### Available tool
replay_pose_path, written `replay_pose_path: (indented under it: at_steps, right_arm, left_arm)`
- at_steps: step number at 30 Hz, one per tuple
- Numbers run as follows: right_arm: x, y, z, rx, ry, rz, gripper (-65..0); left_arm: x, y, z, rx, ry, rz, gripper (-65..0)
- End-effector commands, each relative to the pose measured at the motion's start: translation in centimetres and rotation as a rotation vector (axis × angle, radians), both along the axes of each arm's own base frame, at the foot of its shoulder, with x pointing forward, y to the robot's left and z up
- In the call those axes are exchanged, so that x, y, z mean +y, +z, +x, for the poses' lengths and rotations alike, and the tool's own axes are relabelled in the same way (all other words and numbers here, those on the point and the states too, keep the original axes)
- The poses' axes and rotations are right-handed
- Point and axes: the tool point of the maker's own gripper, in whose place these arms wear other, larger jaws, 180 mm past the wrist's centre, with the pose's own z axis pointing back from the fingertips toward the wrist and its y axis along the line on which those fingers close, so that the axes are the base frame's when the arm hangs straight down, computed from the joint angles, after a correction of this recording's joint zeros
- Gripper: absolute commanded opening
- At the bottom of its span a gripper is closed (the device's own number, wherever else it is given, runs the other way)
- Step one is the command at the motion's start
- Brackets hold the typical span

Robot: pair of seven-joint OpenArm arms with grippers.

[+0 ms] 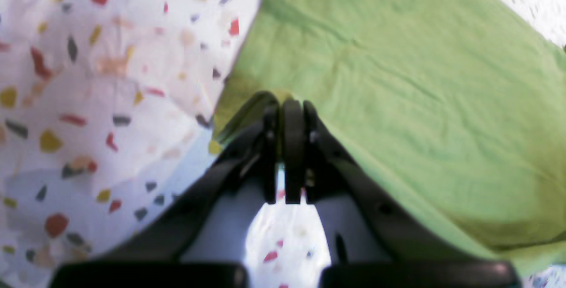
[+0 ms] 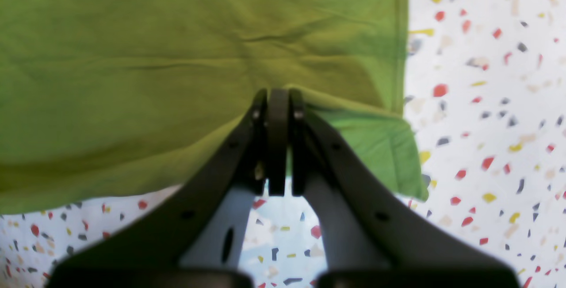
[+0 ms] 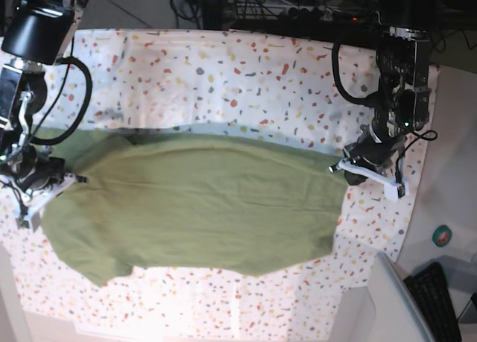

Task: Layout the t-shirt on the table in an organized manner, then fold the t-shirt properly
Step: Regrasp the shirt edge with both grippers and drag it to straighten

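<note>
My left gripper is pinching the t-shirt edge. It will let go of that edge about midway down the shirt's short side (image 3: 340,214) nearest my left arm.
The olive-green t-shirt (image 3: 209,208) lies spread wide across the speckled table (image 3: 223,66), stretched between both grippers. My left gripper (image 3: 337,168) is shut on the shirt's edge at the base view's right. In the left wrist view its jaws (image 1: 283,102) pinch a cloth corner, and the t-shirt (image 1: 398,80) runs away to the right over the table (image 1: 88,102). My right gripper (image 3: 74,179) is shut on the shirt's edge at the base view's left. In the right wrist view it (image 2: 278,93) pinches the t-shirt (image 2: 132,80), with a sleeve (image 2: 380,146) beside it.
The table's right edge (image 3: 417,208) is close to the left arm. Off the table at the lower right are a green tape roll (image 3: 443,236), a keyboard (image 3: 440,293) and a pale bin (image 3: 380,297). Cables and equipment (image 3: 298,10) line the back.
</note>
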Motion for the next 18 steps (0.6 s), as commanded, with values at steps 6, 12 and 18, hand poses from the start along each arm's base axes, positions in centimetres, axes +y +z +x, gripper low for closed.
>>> replay_pose_path:
  at_steps: [6, 12, 18]
  right_arm:
    - [-1.3, 1.1, 2.7, -0.036, -0.019, 0.004, -65.0]
    - [-1.0, 0.2, 4.1, -0.017, -0.027, 0.043, -65.0]
    - [-0.8, 0.4, 5.6, -0.040, -0.030, 0.060, -65.0]
  left_arm:
    - [0.9, 1.9, 3.1, -0.068, 0.020, 0.006, -65.0]
    - [1.7, 1.4, 4.6, -0.053, 0.045, 0.000, -65.0]
    - [1.4, 1.2, 6.0, -0.048, 0.064, -0.025, -65.0]
